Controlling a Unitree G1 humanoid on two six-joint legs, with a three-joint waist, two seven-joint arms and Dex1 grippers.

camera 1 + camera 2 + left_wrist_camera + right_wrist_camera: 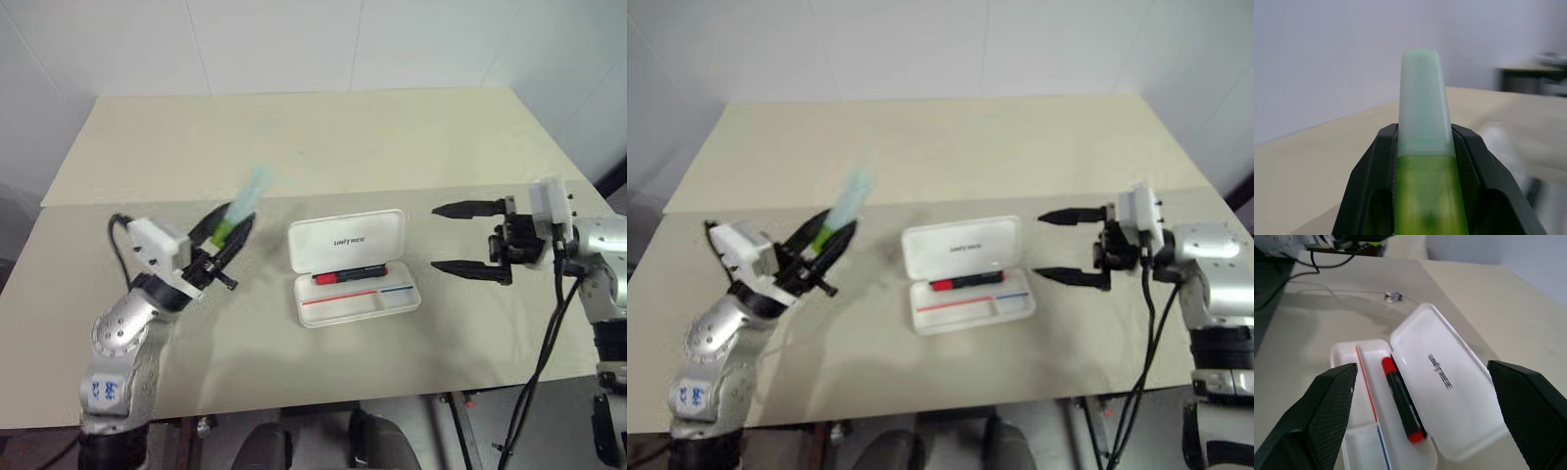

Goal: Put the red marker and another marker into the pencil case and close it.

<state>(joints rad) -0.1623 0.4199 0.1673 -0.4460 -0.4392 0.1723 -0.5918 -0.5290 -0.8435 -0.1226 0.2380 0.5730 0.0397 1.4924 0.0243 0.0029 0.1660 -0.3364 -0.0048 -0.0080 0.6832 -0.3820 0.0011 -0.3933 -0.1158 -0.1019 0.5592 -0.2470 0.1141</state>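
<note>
My left gripper needs to let go of the green highlighter in the front section of the pencil case [342,306], so that it lies along the red strip.
The pencil case [358,308] lies open in the middle of the table, its lid [348,240] folded back flat. The red marker [350,276] rests inside the tray along the hinge side, also visible in the right wrist view [1400,399]. My left gripper [240,217] is raised above the table to the left of the case, shut on the other marker, a green highlighter [245,204] whose pale end pokes out past the fingertips [1422,122]. My right gripper [436,237] hovers just right of the case, pointing at it, open and empty.
The beige table [294,147] has a seam running across behind the case, and white walls stand behind it. A black cable [544,352] hangs from my right arm past the table's front right edge.
</note>
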